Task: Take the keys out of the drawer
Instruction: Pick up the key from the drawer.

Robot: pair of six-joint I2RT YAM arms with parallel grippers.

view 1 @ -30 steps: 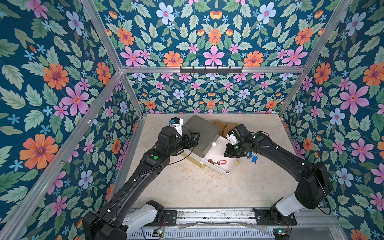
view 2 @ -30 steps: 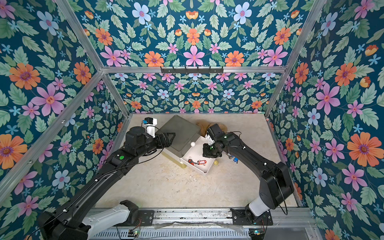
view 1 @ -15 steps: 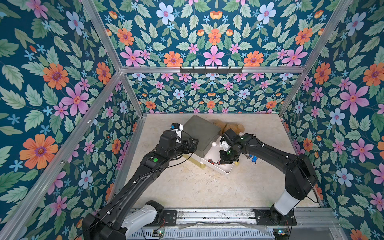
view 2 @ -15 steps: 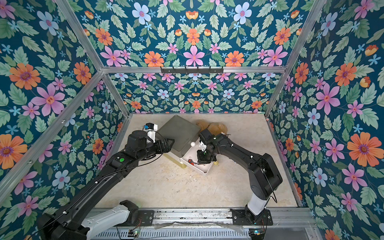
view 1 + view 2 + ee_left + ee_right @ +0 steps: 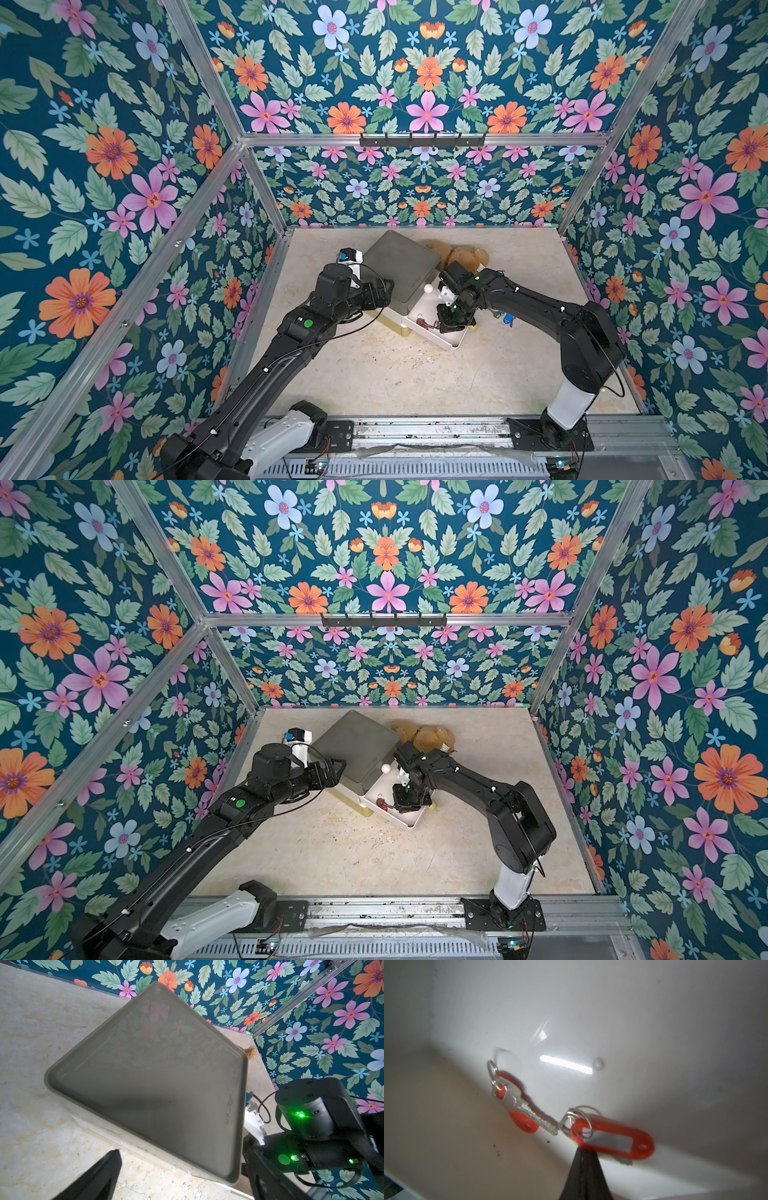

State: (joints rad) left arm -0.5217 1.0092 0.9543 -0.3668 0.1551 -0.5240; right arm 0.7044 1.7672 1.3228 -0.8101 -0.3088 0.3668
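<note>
My closed right fingers are at the edge of the nearer red tag, so I should keep them closed and move the tag (image 5: 616, 1138) toward the middle of the drawer.
The white drawer (image 5: 454, 343) stands pulled out of a grey cabinet (image 5: 401, 270). Two keys with red tags lie inside it, one (image 5: 517, 1103) further in and one (image 5: 612, 1140) at my right gripper (image 5: 584, 1151). That gripper's fingers are closed together, and their tips meet the lower edge of the nearer red tag. In both top views the right gripper (image 5: 446, 326) (image 5: 405, 804) reaches down into the drawer beside the red keys (image 5: 422, 322). Blue-tagged keys (image 5: 507, 319) lie on the table to the right of the drawer. My left gripper (image 5: 384, 293) hovers open above the cabinet's left side, with both of its fingers (image 5: 97, 1176) showing.
A brown plush toy (image 5: 461, 255) lies behind the cabinet. A white round knob (image 5: 428, 288) sticks out of the cabinet front above the drawer. A black hook rail (image 5: 422, 140) hangs on the back wall. Flowered walls close in three sides.
My right gripper has moved down into the drawer and has closed at a red tag. The left arm has barely moved.
</note>
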